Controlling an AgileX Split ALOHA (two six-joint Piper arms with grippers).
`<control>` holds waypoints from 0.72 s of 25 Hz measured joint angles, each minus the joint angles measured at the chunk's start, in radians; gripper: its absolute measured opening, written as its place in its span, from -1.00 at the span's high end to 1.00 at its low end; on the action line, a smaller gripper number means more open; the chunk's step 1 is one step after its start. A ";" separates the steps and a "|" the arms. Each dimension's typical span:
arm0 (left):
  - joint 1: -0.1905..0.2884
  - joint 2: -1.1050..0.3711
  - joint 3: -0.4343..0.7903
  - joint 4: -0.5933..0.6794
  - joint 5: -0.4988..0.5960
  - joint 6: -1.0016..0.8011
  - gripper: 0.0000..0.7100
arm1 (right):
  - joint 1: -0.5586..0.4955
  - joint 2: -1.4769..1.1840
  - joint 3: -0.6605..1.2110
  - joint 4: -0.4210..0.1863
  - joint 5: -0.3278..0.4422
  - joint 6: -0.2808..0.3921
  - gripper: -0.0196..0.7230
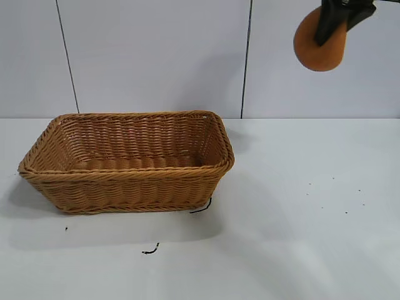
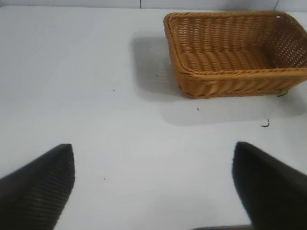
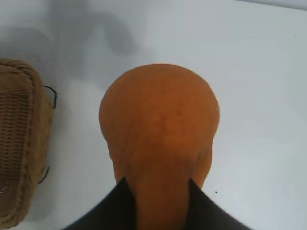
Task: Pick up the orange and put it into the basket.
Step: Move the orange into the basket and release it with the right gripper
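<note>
Next, I set the orange with my right gripper on the basket's bottom near its middle [image 1: 144, 159].
My right gripper [image 1: 331, 25] is shut on the orange [image 1: 320, 42], a matte burnt-orange lump, and holds it high above the table at the upper right, well to the right of the basket. In the right wrist view the orange [image 3: 160, 129] hangs wide end down between the two dark fingers [image 3: 117, 206], gripped at its narrow end. The tan wicker basket [image 1: 128, 160] stands empty on the white table at the left; its end also shows in the right wrist view [image 3: 19, 143]. My left gripper [image 2: 153, 187] is open and empty over bare table, away from the basket [image 2: 235, 52].
The white table [image 1: 312, 206] carries small dark specks and a short black thread [image 1: 150, 250] in front of the basket. Another black strand [image 1: 201, 207] sticks out at the basket's lower right corner. A pale panelled wall stands behind.
</note>
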 joint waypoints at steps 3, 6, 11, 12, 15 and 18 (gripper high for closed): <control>0.000 0.000 0.000 0.000 0.000 0.000 -0.80 | 0.087 0.009 -0.001 0.001 -0.034 0.008 0.72; 0.000 0.000 0.000 0.000 0.000 0.000 -0.80 | 0.165 0.040 -0.001 0.005 -0.077 0.010 0.72; 0.000 0.000 0.000 0.000 0.000 0.000 -0.80 | 0.258 0.143 -0.001 0.010 -0.155 0.026 0.72; 0.000 0.000 0.000 0.000 0.000 0.000 -0.80 | 0.267 0.165 -0.001 0.012 -0.175 0.030 0.72; 0.000 0.000 0.000 0.000 0.000 0.000 -0.80 | 0.284 0.246 -0.001 0.013 -0.228 0.031 0.72; 0.000 0.000 0.000 0.000 0.000 0.000 -0.80 | 0.284 0.316 -0.001 0.015 -0.252 0.033 0.72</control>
